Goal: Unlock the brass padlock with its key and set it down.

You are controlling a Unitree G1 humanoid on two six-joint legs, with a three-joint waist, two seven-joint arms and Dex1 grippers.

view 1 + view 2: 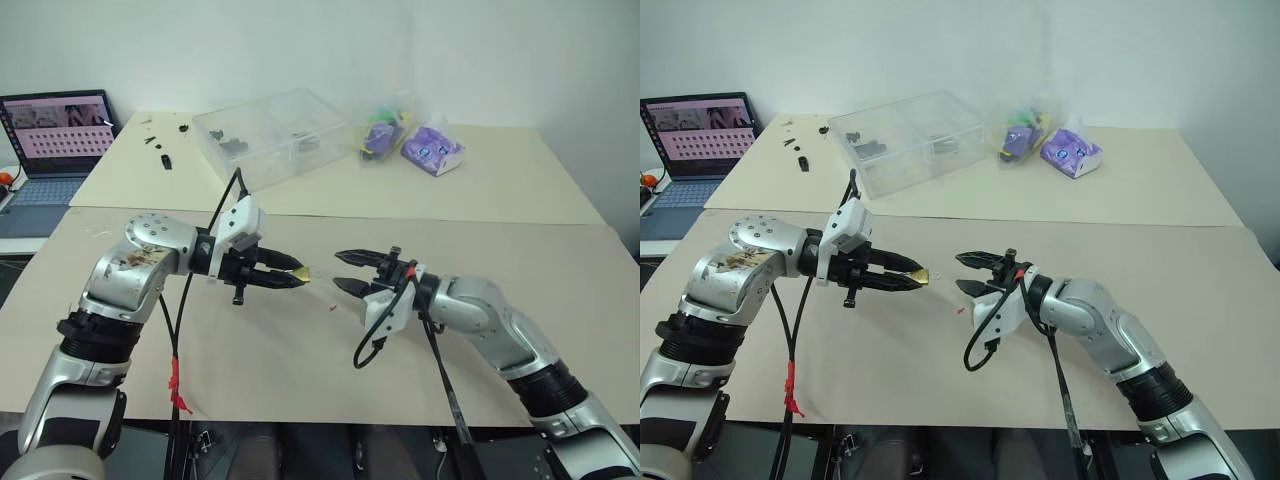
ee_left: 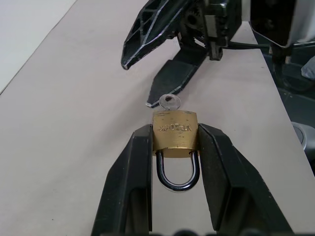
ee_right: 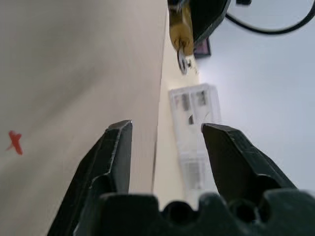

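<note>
Next, I reach over the key with my right gripper and take the padlock's gold body [image 2: 175, 130], because the padlock's shackle loop points back between my left gripper's fingers.
My left gripper [image 2: 174, 129] is shut on the brass padlock [image 2: 174, 133] and holds its gold body between both fingers above the table. The dark shackle loop points back toward the wrist. A small silvery key [image 2: 170, 102] sticks out of the padlock's far end. In the head views the padlock [image 1: 301, 274] shows at the left fingertips, facing my right gripper [image 1: 342, 272]. The right gripper stands open a short gap away from the key, touching nothing. From the right wrist, the padlock [image 3: 181, 29] and key [image 3: 182, 61] hang beyond the spread fingertips [image 3: 123, 129].
A clear plastic box [image 1: 270, 135] with small parts stands at the back, with purple bags [image 1: 430, 148] to its right. An open laptop [image 1: 55, 140] is at the far left. Loose black bits [image 1: 160, 150] lie near it. A small red mark [image 1: 329, 308] sits under the grippers.
</note>
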